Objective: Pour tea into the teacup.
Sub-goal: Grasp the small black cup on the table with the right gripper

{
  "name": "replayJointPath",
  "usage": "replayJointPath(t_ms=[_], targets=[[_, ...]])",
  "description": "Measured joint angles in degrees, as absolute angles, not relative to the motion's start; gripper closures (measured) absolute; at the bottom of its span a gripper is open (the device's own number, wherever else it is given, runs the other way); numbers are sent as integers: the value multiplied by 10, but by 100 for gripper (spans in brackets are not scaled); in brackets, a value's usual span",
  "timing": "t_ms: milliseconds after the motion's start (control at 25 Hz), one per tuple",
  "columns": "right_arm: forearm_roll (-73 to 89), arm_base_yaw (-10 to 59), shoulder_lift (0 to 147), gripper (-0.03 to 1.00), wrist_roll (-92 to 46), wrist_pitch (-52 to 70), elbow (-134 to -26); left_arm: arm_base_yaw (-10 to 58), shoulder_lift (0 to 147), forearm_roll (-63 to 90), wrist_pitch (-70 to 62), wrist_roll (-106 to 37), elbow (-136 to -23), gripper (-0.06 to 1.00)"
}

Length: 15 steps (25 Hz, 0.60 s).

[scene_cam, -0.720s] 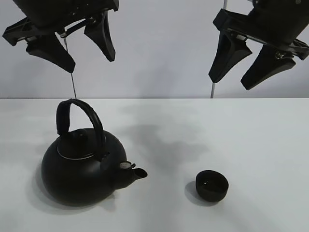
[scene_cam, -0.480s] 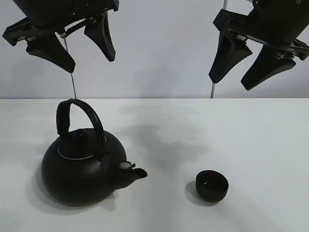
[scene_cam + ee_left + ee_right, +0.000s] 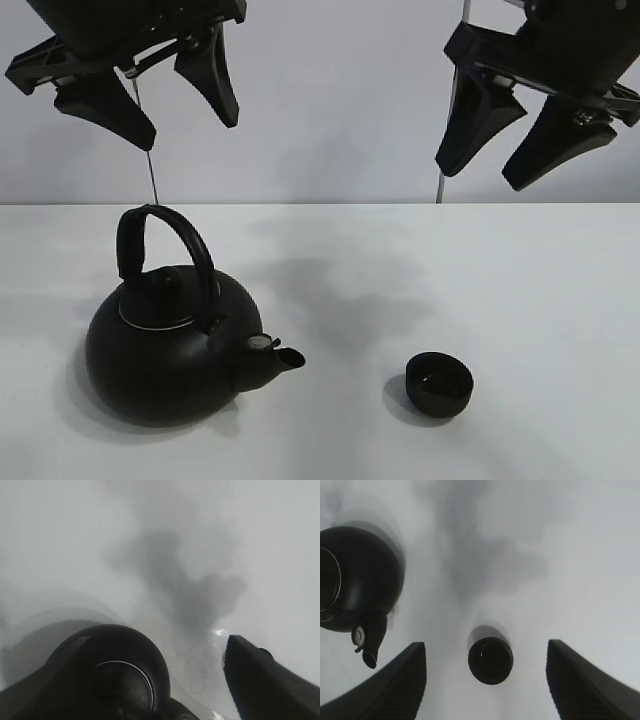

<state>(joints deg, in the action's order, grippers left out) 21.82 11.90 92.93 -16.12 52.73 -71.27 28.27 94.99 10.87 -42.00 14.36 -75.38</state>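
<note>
The robot's right gripper will move down and close on the outer sides (image 3: 436, 397) (image 3: 490, 661) of the black teacup, close to the kettle's spout.
A big round black kettle (image 3: 165, 350) with an arched handle stands on the white table at front left, its spout pointing right. It also shows in the left wrist view (image 3: 107, 672) and the right wrist view (image 3: 357, 577). The small matte-black teacup (image 3: 439, 384) sits to the kettle's right, upright; it also shows in the right wrist view (image 3: 490, 660). My left gripper (image 3: 185, 110) hangs open and empty high above the kettle. My right gripper (image 3: 522, 140) hangs open and empty high above the table's right side, with the teacup below between its fingers (image 3: 395, 685).
The white table (image 3: 500, 280) runs to a pale back wall. Two thin metal poles (image 3: 152, 175) stand at the table's back edge, one left and one right. Soft arm shadows lie on the table's middle.
My right gripper has shifted very slightly to the right and up. The kettle, the teacup and the left gripper have not moved.
</note>
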Motion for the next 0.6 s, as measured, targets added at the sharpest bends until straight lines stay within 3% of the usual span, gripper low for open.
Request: replayJointPath(t_ms=[160,360,600], targets=[[210,119,929,48,-169,550,-713,283,950,109,-420,144,-754,42],[204,119,929,34,-199,593,-713,283,950,109,-420,144,-754,42],[177,119,929,34,-202,626,-687,283,950,109,-420,144,-754,42]])
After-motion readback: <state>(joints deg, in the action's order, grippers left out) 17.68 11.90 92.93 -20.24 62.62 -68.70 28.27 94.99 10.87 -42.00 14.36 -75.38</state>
